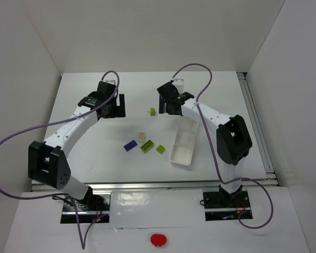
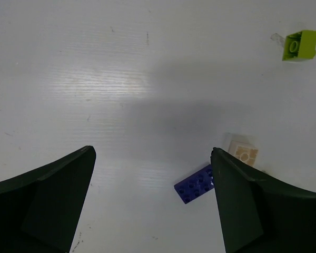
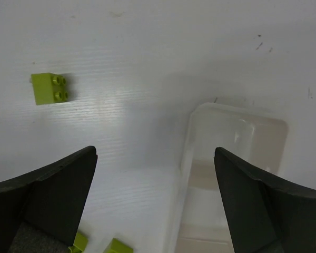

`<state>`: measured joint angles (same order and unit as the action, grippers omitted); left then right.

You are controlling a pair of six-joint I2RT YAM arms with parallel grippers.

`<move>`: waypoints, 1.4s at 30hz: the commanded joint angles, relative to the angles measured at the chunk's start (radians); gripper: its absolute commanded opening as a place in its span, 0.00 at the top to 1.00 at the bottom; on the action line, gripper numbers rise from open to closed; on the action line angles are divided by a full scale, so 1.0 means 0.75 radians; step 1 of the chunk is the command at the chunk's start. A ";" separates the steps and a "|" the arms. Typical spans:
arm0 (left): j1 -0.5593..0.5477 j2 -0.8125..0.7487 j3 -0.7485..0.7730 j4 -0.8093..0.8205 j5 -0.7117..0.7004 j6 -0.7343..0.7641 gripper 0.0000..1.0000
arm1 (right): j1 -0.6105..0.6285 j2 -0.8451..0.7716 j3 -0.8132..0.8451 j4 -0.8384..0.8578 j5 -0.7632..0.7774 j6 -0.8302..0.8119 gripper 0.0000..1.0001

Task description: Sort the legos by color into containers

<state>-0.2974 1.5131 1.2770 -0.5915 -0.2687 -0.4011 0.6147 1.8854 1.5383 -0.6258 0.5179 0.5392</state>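
The robot's right gripper will next go to the far lime green brick and close across the brick's studded side (image 1: 154, 112) (image 3: 57, 88) and opposite hollow side.
The white tray (image 1: 177, 139) lies right of centre, its compartments empty as far as I can see. A dark blue brick (image 1: 130, 145), a cream brick (image 1: 142, 137) and two lime green bricks (image 1: 147, 146) (image 1: 160, 149) lie on the table left of it. Another lime green brick (image 1: 153, 111) lies farther back. My left gripper (image 1: 114, 108) is open and empty above the table; its view shows the blue brick (image 2: 196, 184), the cream brick (image 2: 243, 153) and the far green brick (image 2: 300, 45). My right gripper (image 1: 171, 107) is open and empty over the tray's far end (image 3: 185, 158), with the far green brick (image 3: 50, 88) to its left.
White walls enclose the table on the left, back and right. A metal rail (image 1: 255, 121) runs along the table's right edge. Purple cables loop from both arms.
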 commanded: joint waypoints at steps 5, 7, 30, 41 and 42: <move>0.037 -0.072 0.019 0.087 0.217 -0.034 0.00 | 0.025 0.012 0.058 0.162 -0.065 -0.056 0.01; 0.037 -0.105 -0.007 0.120 0.156 -0.060 0.00 | 0.037 0.057 0.094 0.147 -0.083 -0.068 0.01; 0.139 -0.142 -0.019 0.018 0.260 -0.103 0.02 | 0.074 0.615 0.599 0.272 -0.222 -0.134 0.22; 0.151 -0.130 -0.019 0.018 0.274 -0.103 0.02 | 0.074 0.640 0.563 0.247 -0.134 -0.069 0.54; 0.151 -0.130 -0.019 0.018 0.274 -0.103 0.02 | 0.074 0.640 0.563 0.247 -0.134 -0.069 0.54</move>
<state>-0.1902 1.4174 1.2438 -0.5770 -0.0757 -0.4774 0.6754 2.3795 1.9522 -0.4343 0.3874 0.4644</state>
